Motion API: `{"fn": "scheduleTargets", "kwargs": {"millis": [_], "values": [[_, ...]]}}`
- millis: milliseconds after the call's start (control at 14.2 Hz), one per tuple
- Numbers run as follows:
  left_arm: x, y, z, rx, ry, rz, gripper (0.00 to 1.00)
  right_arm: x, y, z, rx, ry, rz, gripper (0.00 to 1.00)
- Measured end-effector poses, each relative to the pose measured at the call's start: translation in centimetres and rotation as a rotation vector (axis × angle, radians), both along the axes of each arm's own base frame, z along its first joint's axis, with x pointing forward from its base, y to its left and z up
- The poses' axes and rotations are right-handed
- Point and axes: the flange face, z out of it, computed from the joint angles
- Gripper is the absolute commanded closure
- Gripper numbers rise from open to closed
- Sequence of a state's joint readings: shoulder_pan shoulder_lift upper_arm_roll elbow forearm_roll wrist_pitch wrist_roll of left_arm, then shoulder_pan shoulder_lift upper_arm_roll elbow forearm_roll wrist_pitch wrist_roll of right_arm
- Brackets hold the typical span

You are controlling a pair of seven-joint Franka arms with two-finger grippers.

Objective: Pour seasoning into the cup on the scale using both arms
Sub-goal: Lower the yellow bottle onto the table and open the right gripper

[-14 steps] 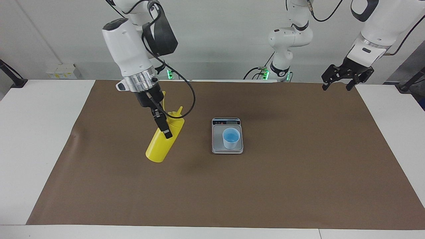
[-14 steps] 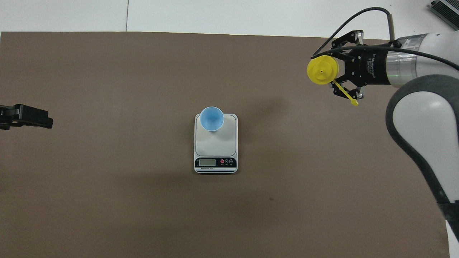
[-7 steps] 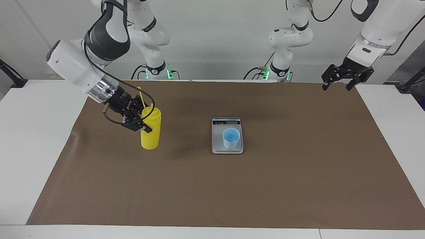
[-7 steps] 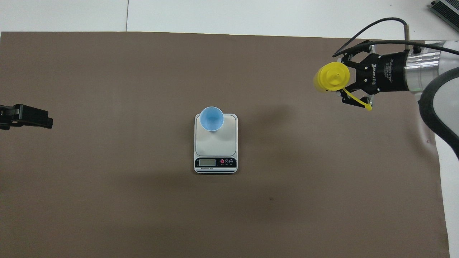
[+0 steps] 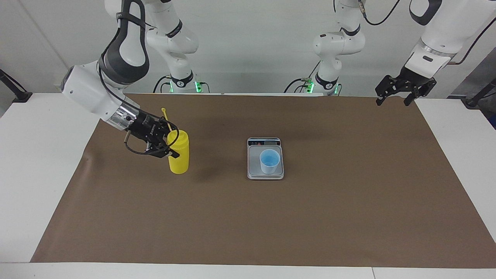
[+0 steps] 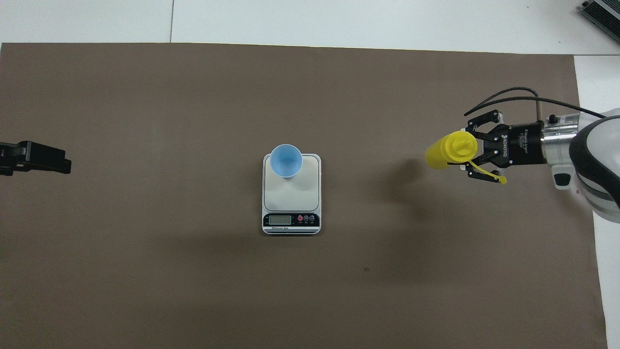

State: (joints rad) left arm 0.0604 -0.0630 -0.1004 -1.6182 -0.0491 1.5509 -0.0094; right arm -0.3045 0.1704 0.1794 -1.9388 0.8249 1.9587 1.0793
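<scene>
Next, my right gripper puts the yellow seasoning bottle, now upright low over the mat, down on the brown mat, level with the scale's plate middle [image 6: 427,180].
The yellow seasoning bottle [image 5: 179,155] stands upright, low over the mat toward the right arm's end of the table; I cannot tell if its base touches. My right gripper [image 5: 172,143] is shut on its upper part from the side, the tether strap sticking up beside it. In the overhead view the bottle [image 6: 443,151] and right gripper [image 6: 463,154] are level with the scale. The light blue cup [image 5: 269,161] stands on the scale [image 5: 254,164], on the part farther from the robots; both show in the overhead view, cup [image 6: 286,161] on scale [image 6: 293,196]. My left gripper [image 5: 392,101] waits open and empty above the mat's corner.
A brown mat [image 5: 348,201] covers most of the white table. The scale's display [image 6: 290,220] faces the robots. Only the tip of the left gripper [image 6: 46,162] shows at the overhead view's edge.
The right arm has swung down and turned the bottle from tilted to upright, then carried it closer to the robots' side. The left arm, cup and scale have not moved.
</scene>
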Motion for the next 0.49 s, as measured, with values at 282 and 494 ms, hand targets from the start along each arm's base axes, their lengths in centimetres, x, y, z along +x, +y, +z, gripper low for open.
{"fn": "scheduleTargets", "kwargs": {"millis": [282, 494], "values": [[0.0, 0.0, 0.0, 0.000, 0.000, 0.000, 0.00, -1.0, -0.6, -1.9, 0.032, 0.006, 0.002, 1.00], [0.0, 0.0, 0.0, 0.000, 0.000, 0.000, 0.00, -1.5, -0.8, -2.9, 0.028, 0.014, -0.003, 0.98]]}}
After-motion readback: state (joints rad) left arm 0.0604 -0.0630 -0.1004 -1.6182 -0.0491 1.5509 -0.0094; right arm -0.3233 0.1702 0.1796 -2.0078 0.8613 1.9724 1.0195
